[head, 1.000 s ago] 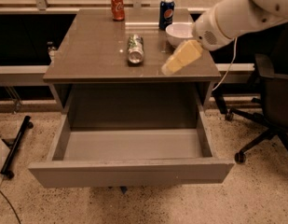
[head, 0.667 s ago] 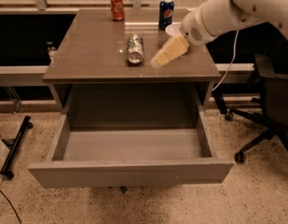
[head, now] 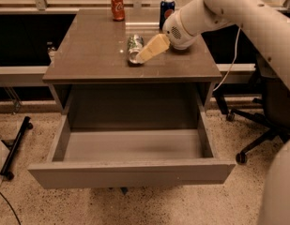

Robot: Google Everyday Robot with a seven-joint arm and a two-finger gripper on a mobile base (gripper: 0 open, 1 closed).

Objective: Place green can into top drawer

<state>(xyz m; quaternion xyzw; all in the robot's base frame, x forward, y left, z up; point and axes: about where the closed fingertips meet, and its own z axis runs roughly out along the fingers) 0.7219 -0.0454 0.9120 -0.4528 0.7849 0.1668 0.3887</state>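
Next, my gripper closes on the near end (head: 136,56) of the green can, so that its far end sticks out beyond the fingers.
The green can (head: 133,45) lies on its side on the brown cabinet top (head: 93,50), its silver end facing me. My gripper (head: 145,55) reaches in from the right on the white arm (head: 215,11); its cream fingers (head: 154,47) sit at the can's right side, partly covering it. The top drawer (head: 130,170) is pulled wide open below the cabinet top, its grey inside bare.
An orange-red can (head: 117,6) and a blue Pepsi can (head: 166,11) stand upright at the back of the cabinet top. An office chair base (head: 252,139) stands on the right. A black stand foot (head: 15,146) lies on the speckled floor at the left.
My gripper has moved left across the cabinet top, from well right of the green can to right against it. The can and drawer have not moved.
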